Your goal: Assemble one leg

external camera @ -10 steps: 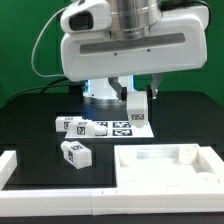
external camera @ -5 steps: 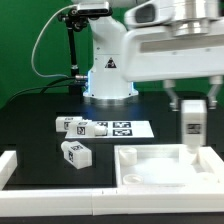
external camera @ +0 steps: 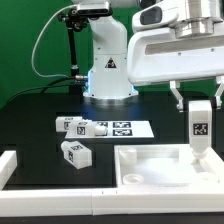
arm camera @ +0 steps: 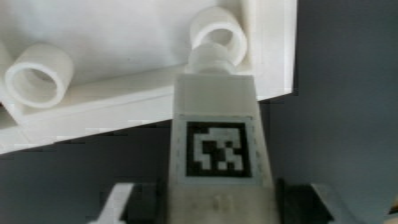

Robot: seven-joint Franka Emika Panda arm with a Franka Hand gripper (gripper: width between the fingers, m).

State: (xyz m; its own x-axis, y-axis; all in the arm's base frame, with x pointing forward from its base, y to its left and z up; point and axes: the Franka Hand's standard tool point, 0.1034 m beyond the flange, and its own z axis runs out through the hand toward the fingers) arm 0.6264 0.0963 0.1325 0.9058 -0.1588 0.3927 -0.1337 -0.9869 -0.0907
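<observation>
My gripper has a job with the white leg. It will stand the leg in the panel's front corner socket farther from the loose legs (external camera: 205, 177) (arm camera: 219, 37).
My gripper (external camera: 198, 100) is shut on a white leg (external camera: 198, 124) with a black-and-white tag, held upright at the exterior view's right. The leg's lower end hangs over the near right corner socket of the large flat white square panel (external camera: 150, 172). In the wrist view the held leg (arm camera: 217, 125) points at a round socket (arm camera: 215, 44) of the panel (arm camera: 107, 105), between my fingers (arm camera: 128, 205). Three more legs lie on the table: two (external camera: 72, 127) by the marker board and one (external camera: 75, 153) nearer the front.
The marker board (external camera: 125, 128) lies flat behind the panel. A white rail (external camera: 20, 170) frames the table's front and left edges. The robot base (external camera: 108, 70) stands at the back, with cables at the exterior view's left.
The arm swung from over the marker board to the exterior view's right with the leg. In the last half second the leg lowered slightly over the panel's corner.
</observation>
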